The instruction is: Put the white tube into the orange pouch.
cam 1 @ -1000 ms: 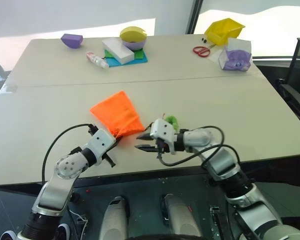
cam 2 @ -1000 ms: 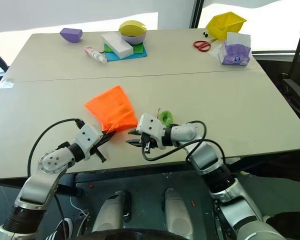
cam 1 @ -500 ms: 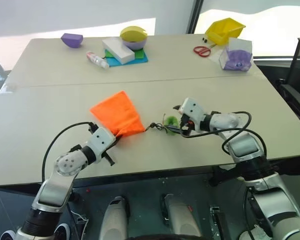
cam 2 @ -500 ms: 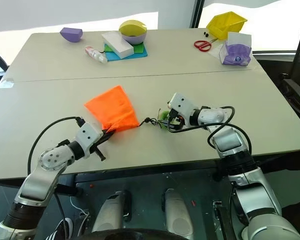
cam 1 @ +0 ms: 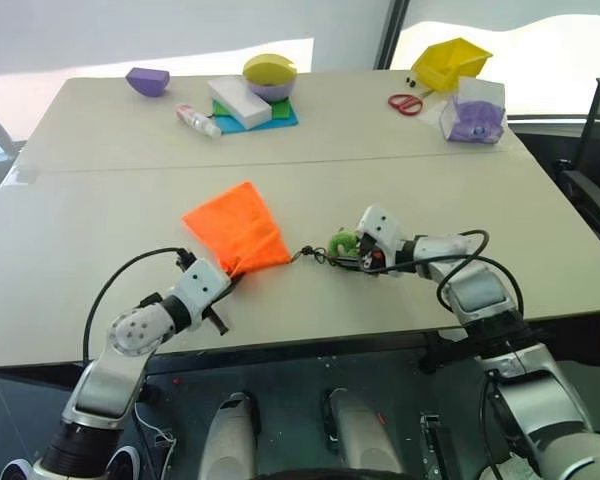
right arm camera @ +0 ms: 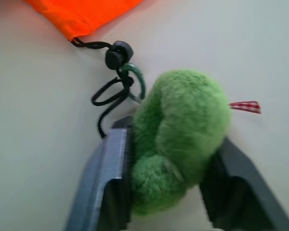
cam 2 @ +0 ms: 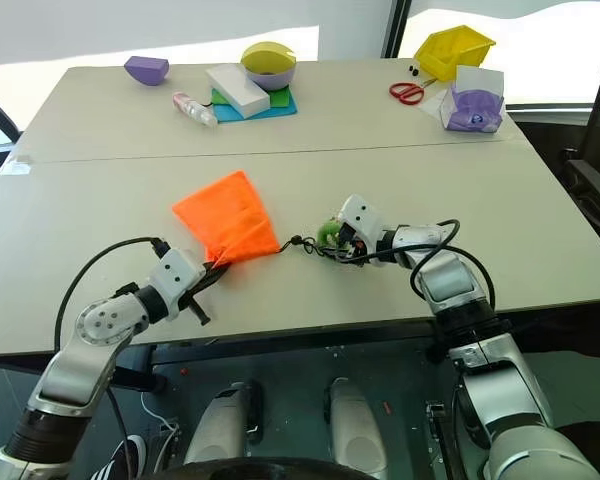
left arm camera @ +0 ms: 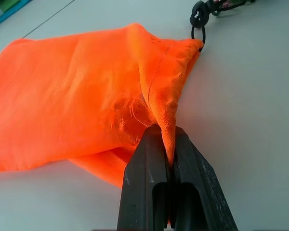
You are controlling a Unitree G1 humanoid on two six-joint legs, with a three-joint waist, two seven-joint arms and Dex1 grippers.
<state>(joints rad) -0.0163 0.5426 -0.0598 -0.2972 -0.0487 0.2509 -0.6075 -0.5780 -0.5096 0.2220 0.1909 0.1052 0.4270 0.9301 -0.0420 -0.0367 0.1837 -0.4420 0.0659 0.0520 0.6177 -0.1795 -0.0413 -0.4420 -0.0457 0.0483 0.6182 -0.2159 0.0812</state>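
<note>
Left gripper pinches orange pouch's fold away from black cord; it should open, take the corner (cam 1: 286, 258) where the cord comes out.
The orange pouch (cam 1: 235, 230) lies flat on the near half of the table. My left gripper (cam 1: 228, 275) is shut on a fold of the pouch's fabric (left arm camera: 77, 91) at its mouth corner. From the mouth a thin black cord (right arm camera: 111, 94) runs through a black cord lock (right arm camera: 118, 53) to a green ring (right arm camera: 139, 79). A green plush toy (right arm camera: 183, 130) with a small red checked tag sits by that ring. My right gripper (cam 1: 352, 252) has one finger pressed against each side of the plush.
At the back left stand a clear bottle with a pink label (cam 1: 195, 120), a white block (cam 1: 242, 102) on coloured sheets, a yellow and purple bowl (cam 1: 269, 76) and a purple piece (cam 1: 147, 80). Red scissors (cam 1: 404, 102), a yellow bin (cam 1: 448, 60) and a purple and white tissue pack (cam 1: 476, 110) sit back right.
My right gripper swung from beside the pouch's mouth out to the right, opened wide over the green plush toy, then closed on it. The left gripper and pouch stayed put.
</note>
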